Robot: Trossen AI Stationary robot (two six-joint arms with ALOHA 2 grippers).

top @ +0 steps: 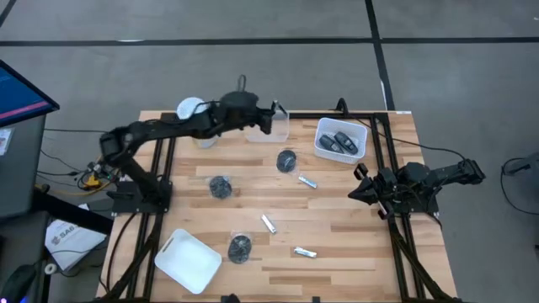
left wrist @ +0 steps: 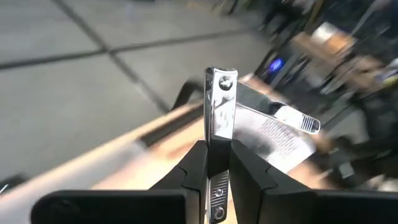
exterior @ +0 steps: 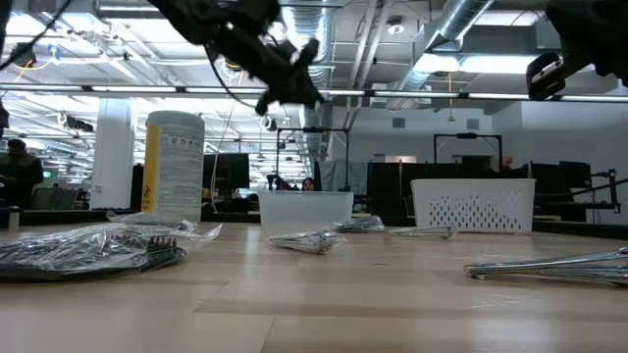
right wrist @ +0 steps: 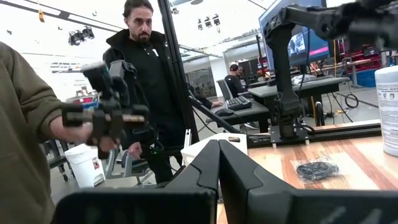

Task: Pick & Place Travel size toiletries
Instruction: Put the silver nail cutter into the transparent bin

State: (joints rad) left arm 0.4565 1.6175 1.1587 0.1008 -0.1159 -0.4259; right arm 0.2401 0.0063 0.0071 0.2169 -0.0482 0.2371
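The nail clipper, now held above the table's far edge, will be released by my left gripper inside the clear tub at the table's far edge (top: 269, 130).
My left gripper (top: 276, 110) hangs above the table's far edge, by a clear tub (top: 271, 129), shut on a bare silvery nail clipper (left wrist: 221, 102). Loose toiletries lie flat on the wood. They are three dark round lumps in wrapping (top: 221, 187) (top: 286, 159) (top: 240, 247) and three small silvery pieces (top: 307, 181) (top: 269, 223) (top: 304, 252). Two dark oblong pieces (top: 339, 141) lie in the white perforated basket (top: 323, 126). My right gripper (top: 364, 190) waits shut at the table's right side, touching nothing. My left gripper pinches the nail clipper's near end (left wrist: 218, 138) between its two fingers (left wrist: 198, 163), on its two narrow edges. The fingers lie along the clipper, which sticks out ahead of them with its lever (left wrist: 283, 115) splayed off to one side. The clipper is lifted clear of the table.
A tall pale canister with a white lid (top: 192, 109) stands at the far left, close to my left arm. A white tray (top: 189, 261) lies at the near left corner. A person (right wrist: 140, 93) stands beyond the table, with another person's sleeve (right wrist: 22, 118) closer. Bare wood shows mid-table.
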